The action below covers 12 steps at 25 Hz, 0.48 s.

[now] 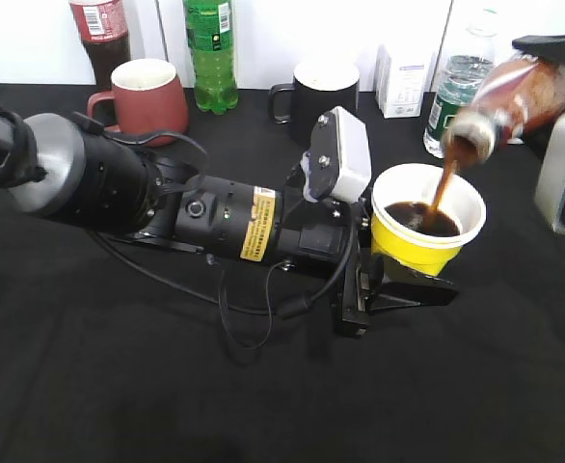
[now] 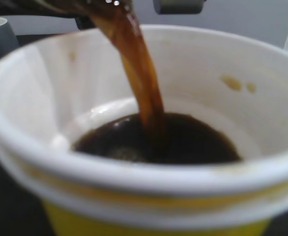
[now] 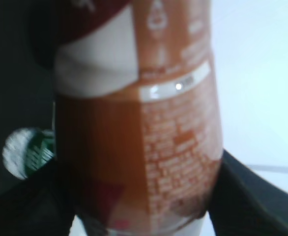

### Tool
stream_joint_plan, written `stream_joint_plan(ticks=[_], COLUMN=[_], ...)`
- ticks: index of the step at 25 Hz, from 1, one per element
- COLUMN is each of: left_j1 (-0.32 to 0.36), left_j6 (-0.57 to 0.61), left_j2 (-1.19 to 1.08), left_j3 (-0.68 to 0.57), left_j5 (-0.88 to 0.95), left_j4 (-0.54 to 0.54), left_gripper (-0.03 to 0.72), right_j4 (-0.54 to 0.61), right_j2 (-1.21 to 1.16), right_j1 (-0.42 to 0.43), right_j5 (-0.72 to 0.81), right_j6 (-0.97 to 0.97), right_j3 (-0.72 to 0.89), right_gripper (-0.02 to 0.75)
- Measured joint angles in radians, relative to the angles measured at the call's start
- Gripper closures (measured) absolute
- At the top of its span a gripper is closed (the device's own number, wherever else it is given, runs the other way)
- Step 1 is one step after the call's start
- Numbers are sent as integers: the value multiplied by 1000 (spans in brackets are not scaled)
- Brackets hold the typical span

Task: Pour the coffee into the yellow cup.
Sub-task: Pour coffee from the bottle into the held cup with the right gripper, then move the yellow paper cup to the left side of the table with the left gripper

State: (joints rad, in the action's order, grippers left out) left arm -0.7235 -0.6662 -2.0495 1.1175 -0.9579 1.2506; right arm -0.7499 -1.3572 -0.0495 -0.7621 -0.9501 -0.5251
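Next, I let go of the yellow cup with my left gripper on the table [image 1: 173,185] close in front of the maroon mug.
The yellow cup [image 1: 427,241] with a white rim stands right of centre, held between the fingers of my left gripper [image 1: 390,280], which is shut on it. Dark coffee [image 1: 427,220] pools in its bottom; in the left wrist view the cup [image 2: 134,196] fills the frame with coffee [image 2: 158,142] inside. My right gripper [image 1: 562,58] is shut on the orange-brown labelled coffee bottle [image 1: 514,101], tilted mouth-down over the cup. A brown stream [image 1: 443,183] falls from it into the cup. The bottle [image 3: 144,132] fills the right wrist view.
At the back stand a maroon mug [image 1: 147,96], a cola bottle [image 1: 99,34], a green bottle [image 1: 210,53], a black mug [image 1: 321,92], a white carton [image 1: 401,82] and a clear green-labelled water bottle [image 1: 456,92]. Cables [image 1: 234,309] trail beside my left arm.
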Motion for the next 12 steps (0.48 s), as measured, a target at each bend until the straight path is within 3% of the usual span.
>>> stream_joint_plan(ticks=[3, 7, 10, 12], left_j1=[0, 12, 66, 122], left_j6=[0, 0, 0, 0], left_j2=[0, 0, 0, 0], left_j3=[0, 0, 0, 0], left_j5=[1, 4, 6, 10], left_j4=[-13, -126, -147, -148], left_gripper=[254, 254, 255, 255], right_j4=[-39, -92, -93, -93], right_j2=[0, 0, 0, 0], right_j1=[0, 0, 0, 0], right_j5=[-2, -19, -26, -30], right_j6=[308, 717, 1152, 1271], right_j3=[0, 0, 0, 0], right_gripper=[195, 195, 195, 195])
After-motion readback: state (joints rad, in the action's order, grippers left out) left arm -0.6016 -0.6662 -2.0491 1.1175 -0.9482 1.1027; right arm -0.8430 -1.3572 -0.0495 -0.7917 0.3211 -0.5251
